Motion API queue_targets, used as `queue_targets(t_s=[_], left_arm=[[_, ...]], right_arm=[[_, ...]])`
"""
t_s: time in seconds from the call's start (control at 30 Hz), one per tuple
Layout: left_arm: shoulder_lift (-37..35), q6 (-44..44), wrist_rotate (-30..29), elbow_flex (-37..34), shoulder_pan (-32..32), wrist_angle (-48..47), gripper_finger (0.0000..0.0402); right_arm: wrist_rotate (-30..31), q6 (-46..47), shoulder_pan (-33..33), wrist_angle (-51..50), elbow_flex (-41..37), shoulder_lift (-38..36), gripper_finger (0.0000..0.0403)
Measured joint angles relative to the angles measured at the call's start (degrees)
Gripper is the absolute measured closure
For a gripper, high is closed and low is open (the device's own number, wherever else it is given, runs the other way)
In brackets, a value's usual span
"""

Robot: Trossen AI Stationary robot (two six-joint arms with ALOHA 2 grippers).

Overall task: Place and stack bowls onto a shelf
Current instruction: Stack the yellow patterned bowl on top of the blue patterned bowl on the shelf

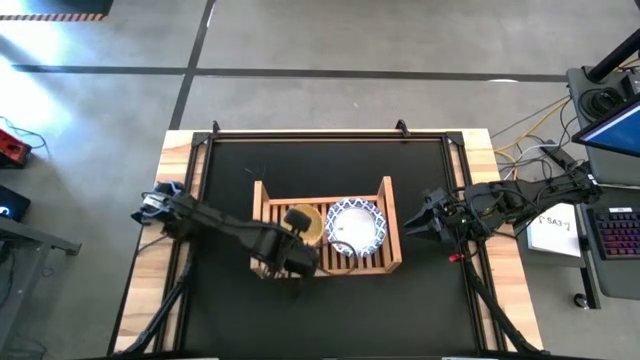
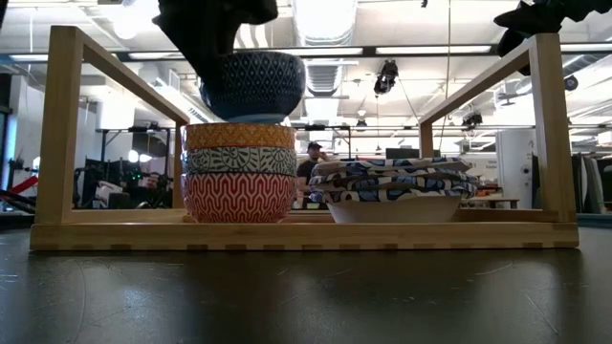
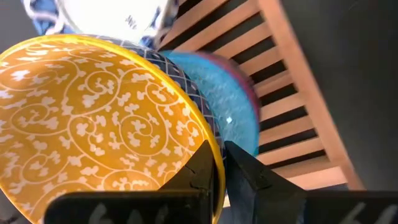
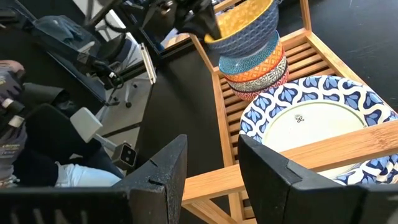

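Note:
Next, my left gripper lets go of the grey-blue bowl on the nested small bowls [image 1: 307, 225] [image 3: 168, 134] beside the large white plates.
The wooden shelf [image 1: 392, 225] lies mid-table. In its left half three small bowls are nested: red [image 2: 239, 196] at the bottom, black-and-white patterned [image 2: 239, 160], then an orange-yellow patterned one [image 2: 239, 136]. My left gripper [image 3: 219, 163] is shut on a fourth small bowl [image 2: 253, 86], grey-blue outside and yellow inside [image 3: 93, 118], right over that stack. Whether its foot touches the stack I cannot tell. Several large white plates with blue rims [image 1: 354, 226] sit stacked in the right half. My right gripper [image 1: 412, 220] hovers open beside the shelf's right wall. My left gripper pinches the grey-blue bowl's rim [image 3: 216, 146] on the side toward the table's near-left, one finger inside the yellow hollow and one outside on the patterned wall. The fingers come down from above at a slant. The bowl sits upright over the stack [image 4: 255, 62].
The shelf's tall side frames [image 2: 67, 124] [image 2: 545, 124] rise on both sides of the bowls. Black mat lies open around the shelf. A keyboard and cables [image 1: 615, 235] lie off the table's right edge. A person's sleeve [image 4: 12, 81] shows beyond the table.

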Motion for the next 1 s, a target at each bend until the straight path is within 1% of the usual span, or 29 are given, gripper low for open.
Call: queue_targets(t_s=[0.17, 0.3, 0.4, 0.67, 0.8, 0.9, 1.0], left_arm=[[-2.4, -0.1, 0.5, -2.8, 1.8, 2.1, 0.0395], [-5.0, -0.2, 4.0, -6.4, 1.8, 5.4, 0.0395], [-6.8, -0.6, 4.2, -9.2, 1.7, 8.8, 0.0395], [-7.5, -1.0, 4.6, -14.5, 1.8, 12.5, 0.0395], [-7.5, -1.8, 4.7, -15.6, 1.8, 14.0, 0.0394], [-7.5, -3.9, 4.9, -15.5, 1.8, 14.5, 0.0382], [-7.6, -4.7, 4.8, -14.7, 1.8, 14.7, 0.0359]], right_arm=[[0.0, 0.0, 0.0, 0.0, 0.0, 0.0, 0.0271], [0.0, 0.0, 0.0, 0.0, 0.0, 0.0, 0.0271], [0.0, 0.0, 0.0, 0.0, 0.0, 0.0, 0.0271], [0.0, 0.0, 0.0, 0.0, 0.0, 0.0, 0.0271], [0.0, 0.0, 0.0, 0.0, 0.0, 0.0, 0.0271], [0.0, 0.0, 0.0, 0.0, 0.0, 0.0, 0.0271], [0.0, 0.0, 0.0, 0.0, 0.0, 0.0, 0.0271]])
